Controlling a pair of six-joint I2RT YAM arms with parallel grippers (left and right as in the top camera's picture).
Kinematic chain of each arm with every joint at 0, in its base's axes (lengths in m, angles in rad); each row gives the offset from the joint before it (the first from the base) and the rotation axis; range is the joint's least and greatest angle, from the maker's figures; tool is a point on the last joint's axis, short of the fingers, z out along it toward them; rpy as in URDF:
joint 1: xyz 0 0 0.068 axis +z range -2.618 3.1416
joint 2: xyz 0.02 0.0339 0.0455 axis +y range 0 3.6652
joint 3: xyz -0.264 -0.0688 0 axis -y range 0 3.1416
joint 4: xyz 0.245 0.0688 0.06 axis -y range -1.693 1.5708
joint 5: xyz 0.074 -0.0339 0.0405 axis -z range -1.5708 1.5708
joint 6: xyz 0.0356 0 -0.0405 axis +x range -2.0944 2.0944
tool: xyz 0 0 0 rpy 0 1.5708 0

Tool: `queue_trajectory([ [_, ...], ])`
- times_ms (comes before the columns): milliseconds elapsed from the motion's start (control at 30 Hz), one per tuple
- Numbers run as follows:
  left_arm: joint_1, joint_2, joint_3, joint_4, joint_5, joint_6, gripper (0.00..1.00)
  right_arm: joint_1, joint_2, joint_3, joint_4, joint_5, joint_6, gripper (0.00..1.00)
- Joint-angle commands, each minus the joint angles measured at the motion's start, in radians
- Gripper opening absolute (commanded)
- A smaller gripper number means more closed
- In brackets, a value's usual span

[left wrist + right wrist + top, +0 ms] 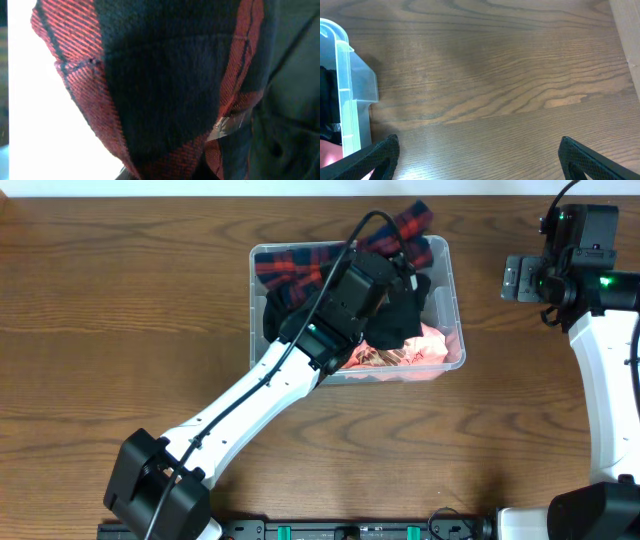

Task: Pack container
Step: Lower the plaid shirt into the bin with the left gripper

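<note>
Next, the left gripper releases the dark blue plaid cloth on top of the black cloth inside the container [362,302].
The container [453,292] is a clear plastic bin at the table's middle back. It holds a black cloth [402,318] and a pink cloth [432,352]. My left gripper [398,288] holds the plaid cloth up above the container, and its fingers are hidden. The left wrist view is filled by the plaid cloth [150,90] pressed close to the camera. My right gripper [477,155] is open and empty over bare wood, right of the container's corner [350,100]. In the overhead view it [520,278] sits apart from the container.
The plaid cloth hangs over the container's back rim at the upper right [412,225]. The brown wooden table [120,300] runs all round the container. A pale wall edge [627,30] shows at the far right of the right wrist view.
</note>
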Motion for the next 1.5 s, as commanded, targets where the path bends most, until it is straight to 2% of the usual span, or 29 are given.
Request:
queue_trajectory([
  [0,-0.004,-0.013,0.028,0.038,0.046,0.069,0.06,-0.006,0.005,0.002,-0.001,0.007,-0.001,0.99],
  [167,-0.003,-0.012,0.028,0.053,0.079,0.106,0.06,-0.006,0.005,0.002,-0.001,0.007,-0.001,0.99],
  [767,0.027,0.069,0.026,0.088,0.093,0.105,0.06,-0.006,0.005,0.002,-0.001,0.007,-0.001,0.99],
  [900,0.026,0.069,0.024,0.049,0.094,0.095,0.06,-0.006,0.005,0.002,-0.001,0.007,-0.001,0.99],
  [1067,0.026,0.069,0.018,-0.009,0.095,-0.009,0.06,-0.006,0.005,0.002,-0.001,0.007,-0.001,0.99],
  [1467,0.013,0.069,0.018,-0.105,0.093,-0.009,0.07,-0.006,0.005,0.002,-0.001,0.007,-0.001,0.99],
])
